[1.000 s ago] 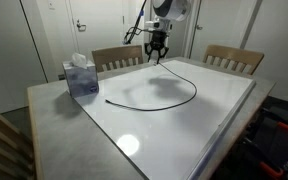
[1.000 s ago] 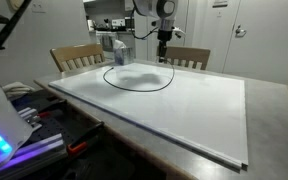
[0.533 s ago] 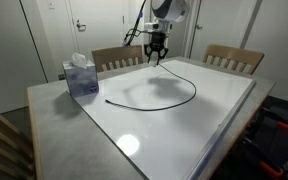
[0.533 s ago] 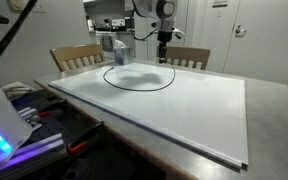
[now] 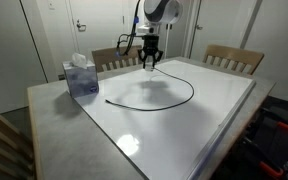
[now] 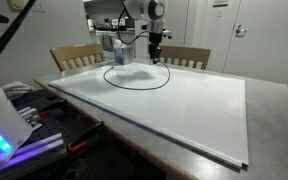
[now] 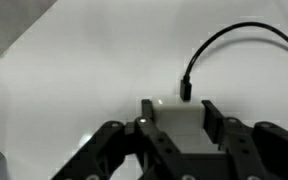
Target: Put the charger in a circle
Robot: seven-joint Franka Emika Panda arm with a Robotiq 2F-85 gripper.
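Note:
Next, my gripper lets go of the plug block on the bare white table inside the black cable's arc (image 5: 148, 88). The plug block is now low over the table's far side.
The charger is a thin black cable (image 5: 191, 92) lying in a wide arc on the white table top (image 5: 184, 130). Its free dark tip (image 5: 106, 100) rests near the tissue box. In an exterior view the cable (image 6: 134, 86) forms almost a whole ring. In the wrist view my gripper (image 7: 178, 108) is shut on the charger's white plug block (image 7: 174, 122), and the cable (image 7: 216, 42) curves away from it to the right. In both exterior views the gripper (image 5: 150, 63) (image 6: 154, 59) hangs low over the far side of the table, at the ring's far end.
A blue-and-white tissue box (image 5: 81, 76) stands at the table's corner near the cable tip. Two wooden chairs (image 5: 117, 57) (image 5: 234, 58) stand behind the far edge. Cluttered equipment (image 6: 24, 125) sits beside the table.
The gripper has shifted sideways along the far edge with the plug block in it, pulling that end of the cable toward the tissue-box side.

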